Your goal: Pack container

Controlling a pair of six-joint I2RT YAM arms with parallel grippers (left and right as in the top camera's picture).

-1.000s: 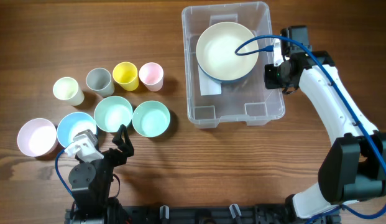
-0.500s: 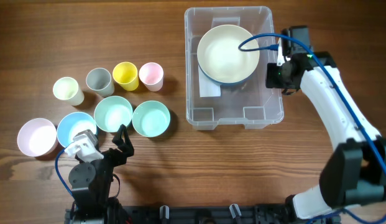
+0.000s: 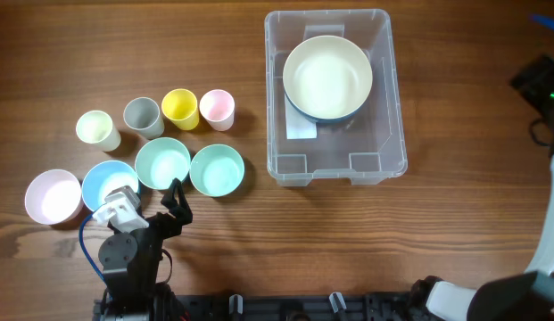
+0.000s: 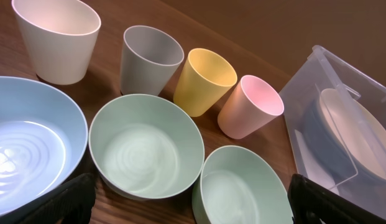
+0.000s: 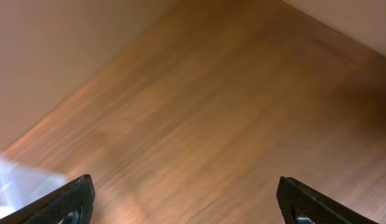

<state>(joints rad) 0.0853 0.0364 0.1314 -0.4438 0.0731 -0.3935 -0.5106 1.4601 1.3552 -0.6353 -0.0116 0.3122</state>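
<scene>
Next, I close my left gripper on the pink bowl's rim (image 3: 29,208), opposite the blue bowl.
The clear container (image 3: 384,134) stands at the upper middle of the table. Inside it a cream bowl (image 3: 327,73) sits nested in a blue one. In the left wrist view the container (image 4: 303,99) shows at the right edge. My right gripper (image 5: 189,200) is open and empty over bare wood, in a blurred view. Overhead, the right arm's dark gripper, white forearm and dark elbow show at the right edge, well clear of the container. My left gripper (image 4: 196,202) is open and empty, low at the near left, just in front of two green bowls (image 4: 143,146) (image 4: 242,186).
Near the left arm (image 3: 125,250) stand a pink bowl (image 3: 53,196), a blue bowl (image 3: 107,183) and two green bowls (image 3: 162,163) (image 3: 217,170). Behind them are a cream cup (image 3: 96,129), grey cup (image 3: 143,116), yellow cup (image 3: 180,107) and pink cup (image 3: 217,109).
My right gripper has opened, let go of the container's right wall and swung off to the right edge. The container shifted slightly. The left arm has not moved.
</scene>
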